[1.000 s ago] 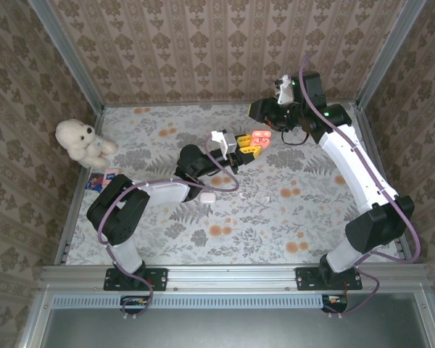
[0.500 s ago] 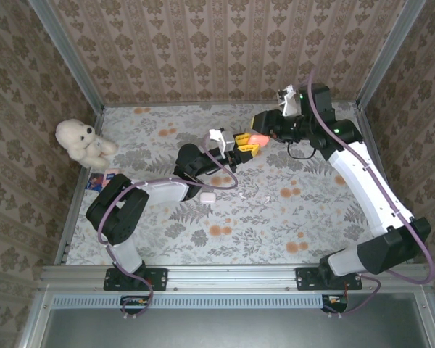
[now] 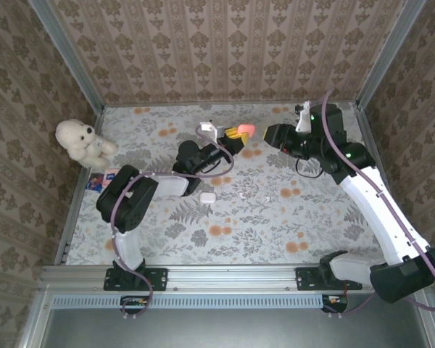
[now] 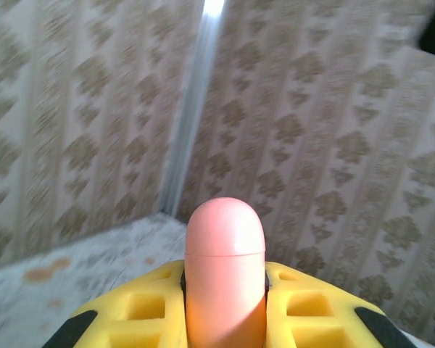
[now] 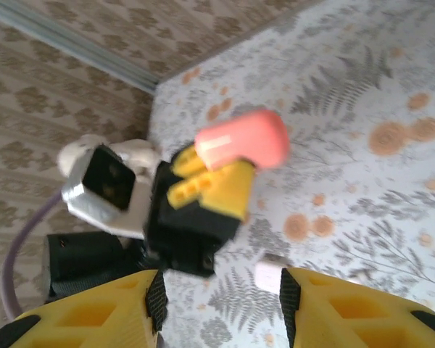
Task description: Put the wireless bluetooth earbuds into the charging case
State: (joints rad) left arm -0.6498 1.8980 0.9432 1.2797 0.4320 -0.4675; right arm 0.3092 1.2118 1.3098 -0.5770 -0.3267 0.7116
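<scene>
I should release the pink charging case from my left gripper on the floral cloth [image 3: 225, 155] beside orange spots, behind the white case.
A pink pill-shaped charging case [image 4: 225, 232] stands between the yellow fingers of my left gripper [image 4: 225, 279], which is shut on it. Its lid seam looks closed. In the top view this case [image 3: 245, 130] is held up near the back wall by the left gripper [image 3: 235, 133]. My right gripper [image 3: 270, 135] hovers just to the right of it, apart from it. The right gripper [image 5: 221, 308] is open with nothing between its fingers, and it faces the pink case [image 5: 243, 139]. Tiny white bits that may be earbuds [image 3: 264, 196] lie mid-table, too small to make out.
A small white case [image 3: 207, 196] lies on the floral cloth below the left forearm, and it is also visible in the right wrist view as the white case [image 5: 267, 274]. A white teddy [image 3: 80, 141] and a small card [image 3: 96, 180] sit at the left edge. Walls enclose three sides.
My left gripper has carried the pink case down and back toward the wall. The right gripper has drawn off to the right, away from the case.
</scene>
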